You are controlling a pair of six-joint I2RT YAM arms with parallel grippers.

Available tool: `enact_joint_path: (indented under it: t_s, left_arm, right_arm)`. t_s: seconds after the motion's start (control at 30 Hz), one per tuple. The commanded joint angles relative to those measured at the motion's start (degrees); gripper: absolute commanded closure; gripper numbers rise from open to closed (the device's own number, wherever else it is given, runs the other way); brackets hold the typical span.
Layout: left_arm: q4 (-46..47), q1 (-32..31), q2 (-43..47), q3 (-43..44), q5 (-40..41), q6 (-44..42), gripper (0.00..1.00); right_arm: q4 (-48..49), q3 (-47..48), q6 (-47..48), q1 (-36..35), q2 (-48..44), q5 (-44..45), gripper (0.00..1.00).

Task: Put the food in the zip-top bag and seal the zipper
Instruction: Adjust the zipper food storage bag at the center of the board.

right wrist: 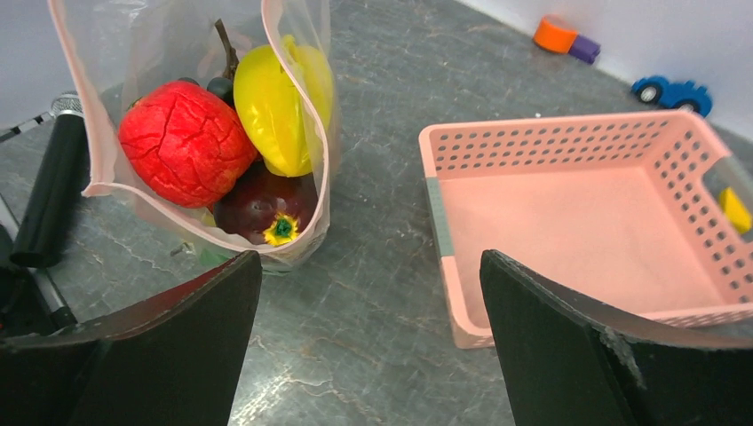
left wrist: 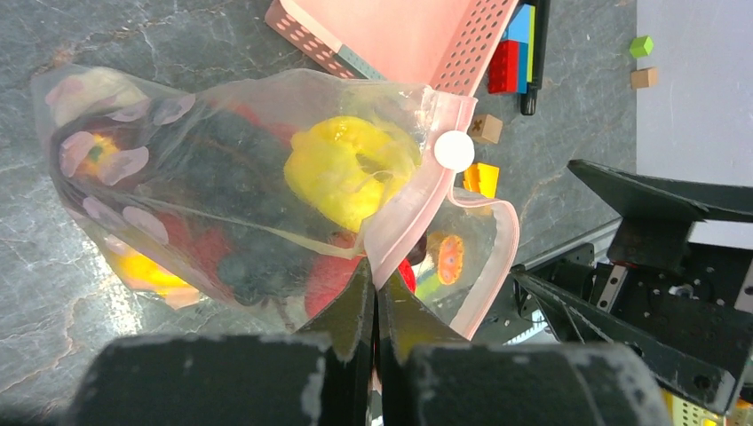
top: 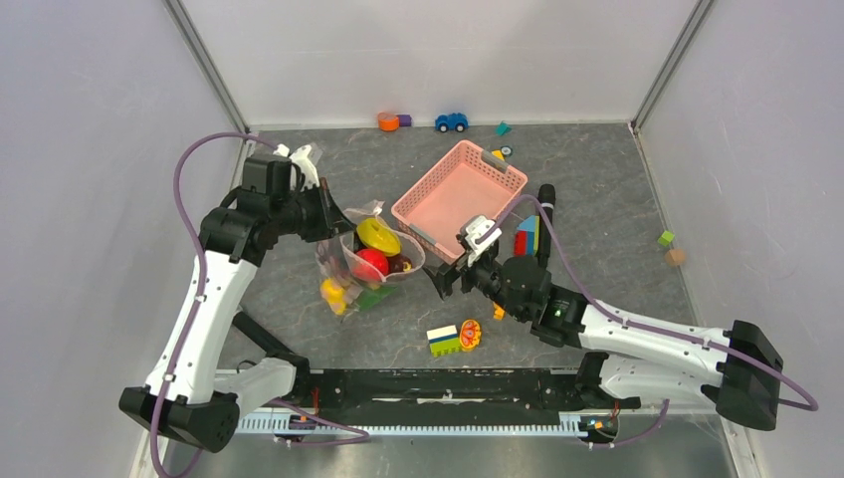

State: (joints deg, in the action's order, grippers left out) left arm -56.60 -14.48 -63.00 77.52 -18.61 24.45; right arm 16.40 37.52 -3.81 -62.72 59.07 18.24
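Observation:
Next, I regrip with my left gripper beside the slider (left wrist: 437, 185) while my right gripper holds the bag's opening, as my left gripper pinches the zipper away from the white slider.
The clear zip-top bag (top: 350, 271) stands on the table left of centre with its mouth open. Inside it are a yellow fruit (right wrist: 280, 98), a red ball-like fruit (right wrist: 185, 142), a dark red apple (right wrist: 266, 209) and a yellow-orange piece (top: 333, 292). My left gripper (top: 333, 214) is shut on the bag's pale pink zipper strip (left wrist: 417, 191) at the mouth edge and holds it up; its fingertips (left wrist: 360, 297) pinch the strip. My right gripper (top: 453, 269) is open and empty, well above the table between the bag and the basket, about a hand's width from the bag's mouth (right wrist: 200, 235).
The pink lattice basket (top: 428, 214) lies right of the bag, close to my right gripper (right wrist: 368, 284). Coloured blocks (top: 444, 340) and an orange round piece (top: 470, 334) lie near the front. A black marker (top: 545, 204), a blue toy car (top: 451, 121) and small blocks (top: 667, 239) lie further off.

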Motion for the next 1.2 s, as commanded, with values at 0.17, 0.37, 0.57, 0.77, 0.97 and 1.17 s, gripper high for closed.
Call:
enact_joint_path:
  t_s: [0.17, 0.37, 0.57, 0.77, 0.97, 1.17]
  left_arm:
    - [8.12, 0.07, 5.68, -7.22, -6.13, 3.41, 0.95]
    - [15.96, -0.41, 7.68, -12.42, -8.64, 7.86, 0.95]
    - [18.63, -1.12, 7.59, -13.1, -8.59, 9.73, 0.96]
    - [18.1, -1.54, 8.0, -13.34, -8.02, 9.66, 0.95]
    - [18.25, -2.45, 8.44, -14.9, -8.55, 8.71, 0.91]
    - [20.12, -3.48, 9.06, -15.41, -10.85, 8.91, 0.77]
  right_arm:
    - [9.07, -1.92, -10.2, 0.05, -0.03, 5.02, 0.02]
    - [8.37, -0.37, -12.81, 0.06, 3.33, -1.37, 0.05]
    - [3.4, 2.76, -13.2, 0.09, 9.52, -6.99, 0.09]
    - [-0.44, 3.22, -15.56, 0.74, 10.97, 1.61, 0.49]
    - [1.89, 2.41, -14.44, 1.07, 9.42, 2.37, 0.89]
    - [3.55, 5.94, -7.41, 2.39, 10.32, 0.87, 1.0]
